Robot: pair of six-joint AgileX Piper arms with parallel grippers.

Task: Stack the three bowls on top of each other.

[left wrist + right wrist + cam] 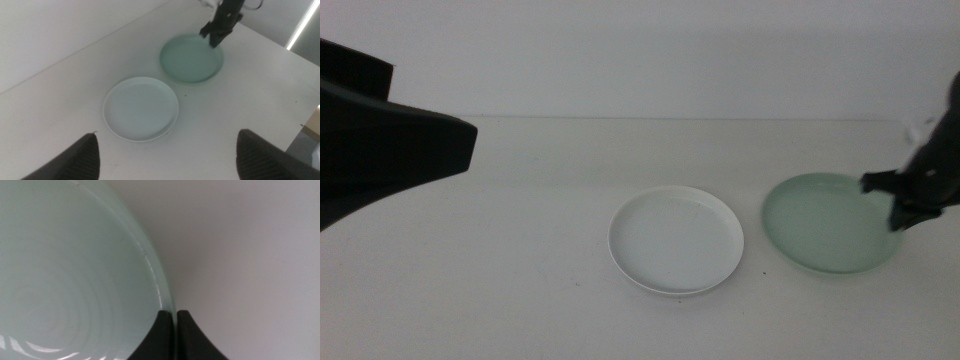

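The robot's right gripper will let go of the pale mint green bowl inside the white bowl (676, 239) at the middle of the table.
A white bowl (676, 239) lies flat at the table's middle, also seen in the left wrist view (140, 108). To its right lies the pale mint green bowl (828, 222) (191, 58) (65, 275). My right gripper (898, 222) (214, 40) (174, 314) is at that bowl's right rim, jaws pinched together on the rim. My left gripper (169, 134) hangs high over the table's left side with its jaws wide apart and nothing between them; the middle view shows it as a big dark shape (410, 145). A third bowl is not visible on its own.
The white table (500, 290) meets a pale back wall (640, 60). In the left wrist view the table's far edge (305, 125) runs close behind the green bowl, with a bright strip (300, 27) beyond it.
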